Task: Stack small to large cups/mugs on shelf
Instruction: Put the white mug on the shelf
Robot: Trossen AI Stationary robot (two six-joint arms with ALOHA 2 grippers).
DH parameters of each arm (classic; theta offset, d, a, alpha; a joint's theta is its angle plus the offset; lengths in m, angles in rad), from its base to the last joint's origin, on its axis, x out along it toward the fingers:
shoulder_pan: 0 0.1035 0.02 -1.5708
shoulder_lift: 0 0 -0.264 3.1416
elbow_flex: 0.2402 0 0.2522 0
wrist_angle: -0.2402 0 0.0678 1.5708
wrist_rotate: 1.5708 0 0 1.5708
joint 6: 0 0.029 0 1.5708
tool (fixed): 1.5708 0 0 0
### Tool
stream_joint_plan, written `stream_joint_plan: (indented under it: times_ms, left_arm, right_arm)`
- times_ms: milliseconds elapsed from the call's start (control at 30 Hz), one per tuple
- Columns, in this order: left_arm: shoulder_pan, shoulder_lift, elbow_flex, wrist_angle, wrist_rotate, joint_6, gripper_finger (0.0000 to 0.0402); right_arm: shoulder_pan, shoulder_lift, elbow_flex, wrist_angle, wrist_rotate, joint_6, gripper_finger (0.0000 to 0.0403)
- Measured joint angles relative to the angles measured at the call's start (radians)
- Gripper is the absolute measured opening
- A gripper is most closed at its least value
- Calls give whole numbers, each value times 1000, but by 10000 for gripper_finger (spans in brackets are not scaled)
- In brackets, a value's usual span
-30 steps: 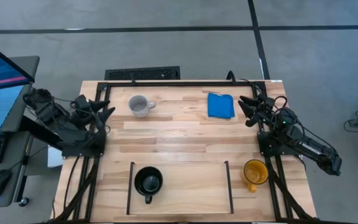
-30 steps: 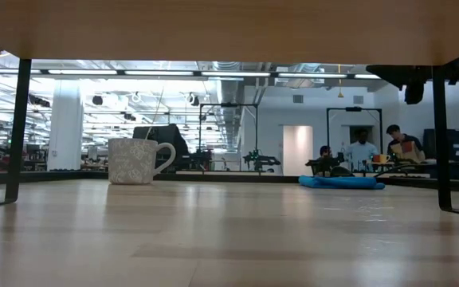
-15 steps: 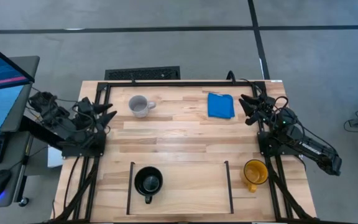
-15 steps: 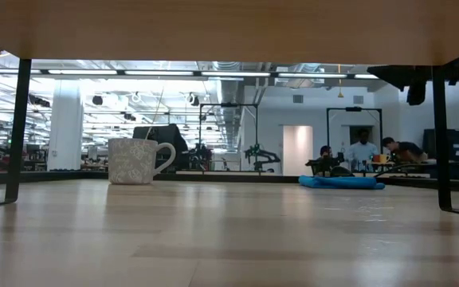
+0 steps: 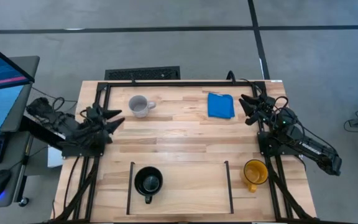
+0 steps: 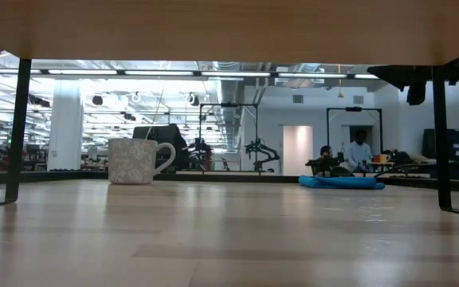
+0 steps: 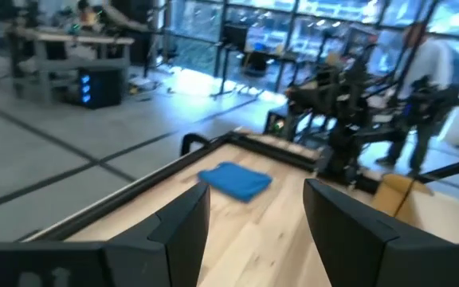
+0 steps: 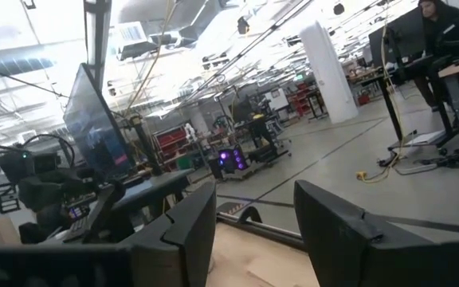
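Observation:
My left gripper is to close next on the rim of the pale grey-white mug (image 5: 130, 104). It will grip the side opposite the mug's handle.
A small black mug (image 5: 148, 182) stands on the shelf (image 5: 185, 186), just inside its left black bar (image 5: 130, 186). The yellow-orange mug (image 5: 254, 173) stands on the table outside the shelf's right bar (image 5: 229, 186). At the far left the pale grey-white mug (image 5: 140, 106) stands upright, also seen in the low view (image 6: 138, 161). My left gripper (image 5: 114, 117) is open at the table's left edge, pointing level across the table, clear of the mugs. By the right edge my right gripper (image 5: 246, 109) is open and holds nothing.
A folded blue cloth (image 5: 220, 105) lies at the far right, just in front of my right gripper, also seen in the left wrist view (image 7: 233, 179). A black metal frame (image 5: 166, 82) runs along the table's edges. People stand in the room beyond (image 6: 359, 147).
My left gripper has sunk a little and swung toward the table's near edge and its middle, turning level as the arm folded back. Its fingers have stayed open. The mugs and the cloth have not moved.

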Motion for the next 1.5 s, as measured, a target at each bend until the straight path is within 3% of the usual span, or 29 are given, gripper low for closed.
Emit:
stream_joint_plan:
  times_ms: [167, 467, 700, 867, 1133, 1500]
  left_arm:
    - [126, 7, -41, 90, 130, 53, 194]
    - [380, 47, -64, 77, 257, -46, 194]
    - [589, 163, -64, 86, 495, -61, 194]
    - [709, 189, -64, 116, 515, -32, 194]
    - [903, 225, -63, 40, 654, -109, 194]
    - [1063, 356, -62, 39, 801, -176, 195]
  right_arm:
    - [0, 0, 0, 0, 0, 0, 192]
    - [0, 0, 0, 0, 0, 1, 193]
    - [0, 0, 0, 0, 0, 1, 192]
    - [0, 0, 0, -1, 0, 1, 193]
    - [0, 0, 0, -1, 0, 1, 192]
    - [0, 0, 0, -1, 0, 1, 193]
